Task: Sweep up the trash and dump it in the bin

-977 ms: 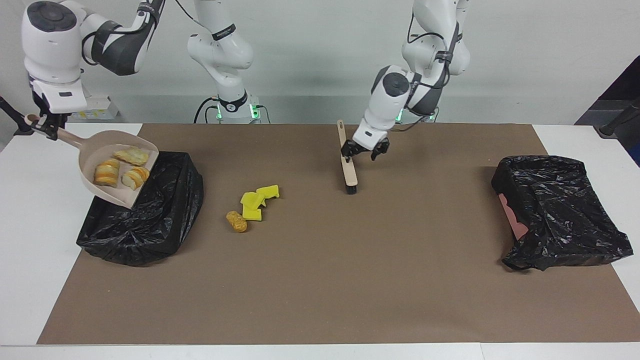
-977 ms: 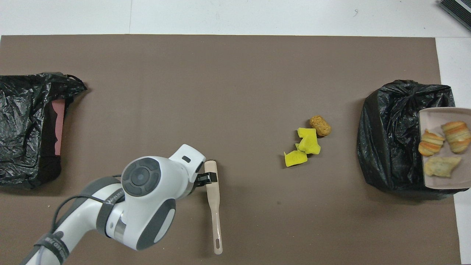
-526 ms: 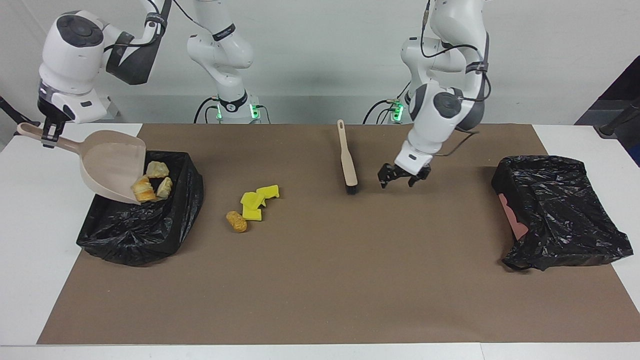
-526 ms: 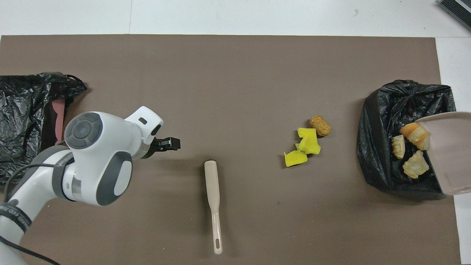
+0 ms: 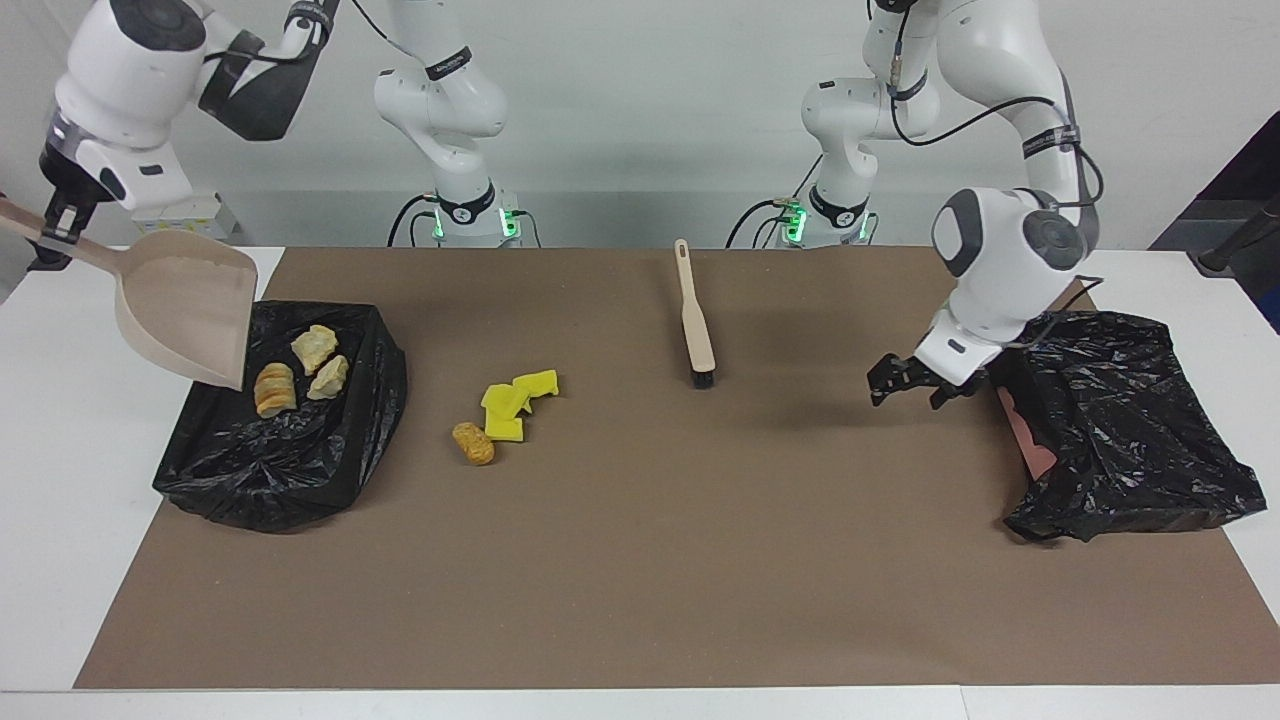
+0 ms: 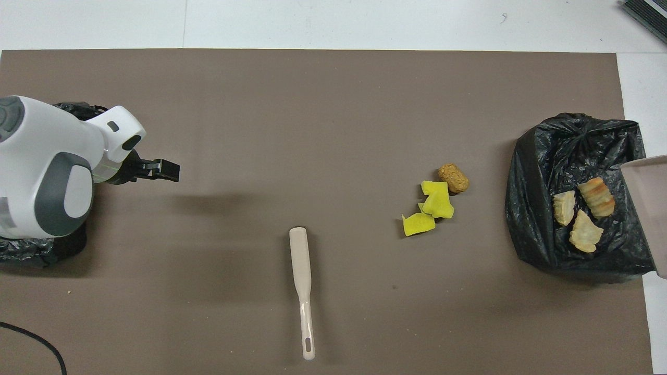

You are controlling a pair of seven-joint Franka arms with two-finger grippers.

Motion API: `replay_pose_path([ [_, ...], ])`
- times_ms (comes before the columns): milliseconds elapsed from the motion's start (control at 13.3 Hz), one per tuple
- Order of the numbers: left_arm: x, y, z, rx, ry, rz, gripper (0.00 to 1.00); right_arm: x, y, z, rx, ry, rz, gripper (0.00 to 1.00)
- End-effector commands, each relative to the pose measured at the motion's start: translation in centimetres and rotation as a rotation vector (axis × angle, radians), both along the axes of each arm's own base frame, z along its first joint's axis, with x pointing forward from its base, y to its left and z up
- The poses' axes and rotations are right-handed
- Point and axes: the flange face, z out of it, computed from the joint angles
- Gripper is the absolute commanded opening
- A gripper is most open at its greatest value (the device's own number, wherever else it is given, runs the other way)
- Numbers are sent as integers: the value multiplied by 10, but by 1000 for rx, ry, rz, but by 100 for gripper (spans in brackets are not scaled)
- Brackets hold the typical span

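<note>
My right gripper is going to set the beige dustpan down on the bare mat [image 6: 297,132], just past the end of the brush that has the head.
My right gripper [image 5: 55,225] is shut on the handle of the beige dustpan [image 5: 185,310]. It holds the pan steeply tilted and empty over the black-bagged bin [image 5: 300,470]. Three tan bread lumps [image 5: 300,365] lie in that bin and also show in the overhead view [image 6: 581,211]. Three yellow pieces [image 5: 515,400] and an orange-brown nugget [image 5: 473,443] lie together on the mat between the bin and the brush [image 5: 695,325]. My left gripper [image 5: 910,382] is open and empty, over the mat beside the other black bag [image 5: 1130,420].
The brush [image 6: 302,281] lies flat mid-mat, its handle pointing toward the robots. A brown mat [image 5: 640,560] covers the table. The second black bag, at the left arm's end, shows a pink patch [image 5: 1030,440] in its side.
The right gripper tipped the dustpan up and the three bread lumps slid into the bin. The left gripper swung away from the brush to the other black bag.
</note>
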Motion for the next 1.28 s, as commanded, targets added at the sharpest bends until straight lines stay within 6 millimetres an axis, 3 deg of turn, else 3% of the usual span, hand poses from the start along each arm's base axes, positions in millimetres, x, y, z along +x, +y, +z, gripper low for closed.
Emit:
replay_pose_path([
  [0, 10, 20, 34, 13, 9, -19, 100, -9, 38, 20, 102, -75, -96, 0],
  [301, -3, 33, 91, 36, -5, -7, 100, -6, 115, 5, 311, -229, -316, 0],
  [526, -12, 33, 145, 53, 26, -17, 100, 2, 196, -17, 435, -344, -513, 0],
  [676, -15, 31, 167, 53, 35, -6, 100, 9, 245, -42, 499, -392, -671, 0],
  [902, -23, 33, 183, 60, 50, -1, 100, 21, 336, -83, 576, -472, -956, 0],
  [1202, -46, 23, 231, 91, 27, -28, 100, 40, 446, -138, 673, -554, -1247, 0],
])
